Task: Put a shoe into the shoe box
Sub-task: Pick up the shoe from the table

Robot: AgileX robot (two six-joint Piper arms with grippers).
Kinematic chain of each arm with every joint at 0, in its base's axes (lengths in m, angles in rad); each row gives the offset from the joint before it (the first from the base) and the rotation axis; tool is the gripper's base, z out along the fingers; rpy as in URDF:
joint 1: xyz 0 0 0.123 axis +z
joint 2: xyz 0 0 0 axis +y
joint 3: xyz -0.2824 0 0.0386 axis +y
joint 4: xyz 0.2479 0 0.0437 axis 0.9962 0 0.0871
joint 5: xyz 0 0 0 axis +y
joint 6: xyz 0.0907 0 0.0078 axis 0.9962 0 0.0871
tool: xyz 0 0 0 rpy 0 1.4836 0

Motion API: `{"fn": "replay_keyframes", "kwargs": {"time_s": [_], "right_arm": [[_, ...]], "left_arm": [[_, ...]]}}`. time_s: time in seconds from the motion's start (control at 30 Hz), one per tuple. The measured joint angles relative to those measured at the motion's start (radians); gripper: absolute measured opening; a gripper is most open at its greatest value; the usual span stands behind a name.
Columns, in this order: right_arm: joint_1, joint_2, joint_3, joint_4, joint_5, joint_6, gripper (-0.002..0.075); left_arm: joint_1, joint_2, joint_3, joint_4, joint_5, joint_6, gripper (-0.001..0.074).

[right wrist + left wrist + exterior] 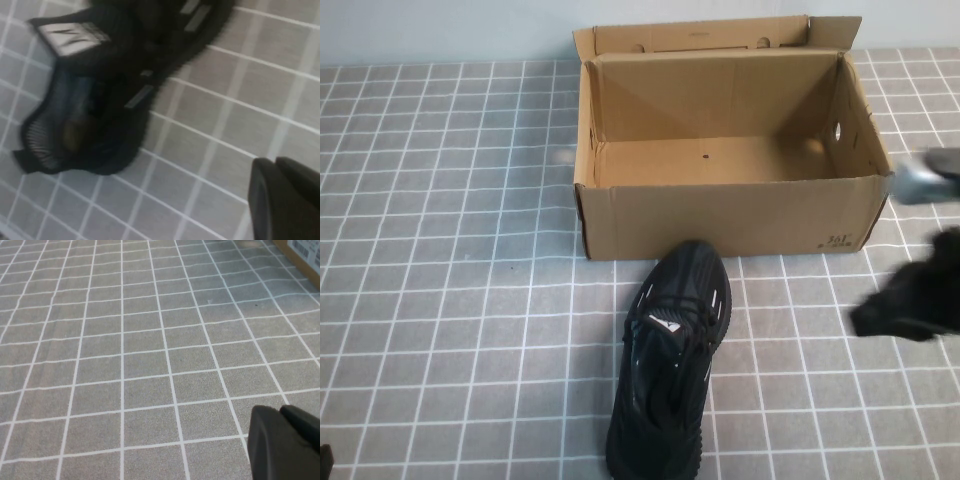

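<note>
Next, I will move my right gripper to the black mesh shoe and close it on the shoe's tongue (pixel 665 326) (pixel 75 41) at its white tag.
The black mesh shoe (pixel 670 365) lies on the tiled table in front of the shoe box, toe toward the box. It also shows in the right wrist view (pixel 110 75), with its white tongue tag (pixel 70 37). The open brown cardboard shoe box (pixel 725 215) stands at the back with its lid flap up and nothing inside. My right gripper (pixel 905 300) is at the right edge, right of the shoe and apart from it; its fingers (pixel 285 200) are together and hold nothing. My left gripper (pixel 282 442) hovers over bare tiles, fingers together, empty.
The grey tiled tabletop (pixel 450 250) stretches to the left of the box and shoe. A corner of the box with a label (pixel 305 255) shows in the left wrist view. The right arm's grey link (pixel 925 178) is beside the box's right front corner.
</note>
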Motion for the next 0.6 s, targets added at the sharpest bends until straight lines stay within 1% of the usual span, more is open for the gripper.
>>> {"fn": "replay_keyframes", "kwargs": {"time_s": [0.03,0.13,0.23,0.3,0.33,0.43,0.5,0.6], "right_arm": [[0.035,0.029,-0.025,-0.005,-0.002,0.002,-0.0016],[0.183,0.110,-0.125,-0.024,-0.009,0.000,-0.0016],[0.326,0.179,-0.223,-0.088,0.010,-0.035,-0.0014],[0.414,0.213,-0.282,-0.158,0.029,-0.049,0.0006],[0.442,0.225,-0.302,-0.186,0.031,-0.052,0.0022],[0.500,0.257,-0.354,-0.257,0.027,-0.061,0.0126],[0.511,0.275,-0.377,-0.267,-0.001,-0.059,0.0224],[0.513,0.306,-0.396,-0.274,-0.045,-0.059,0.0342]], "left_arm": [[0.000,0.000,0.000,0.000,0.000,0.000,-0.0001],[0.000,0.000,0.000,0.000,0.000,0.000,-0.0001],[0.000,0.000,0.000,0.000,0.000,0.000,-0.0001],[0.000,0.000,0.000,0.000,0.000,0.000,-0.0001],[0.000,0.000,0.000,0.000,0.000,0.000,-0.0001],[0.000,0.000,0.000,0.000,0.000,0.000,-0.0001],[0.000,0.000,0.000,0.000,0.000,0.000,-0.0001],[0.000,0.000,0.000,0.000,0.000,0.000,-0.0001]]}}
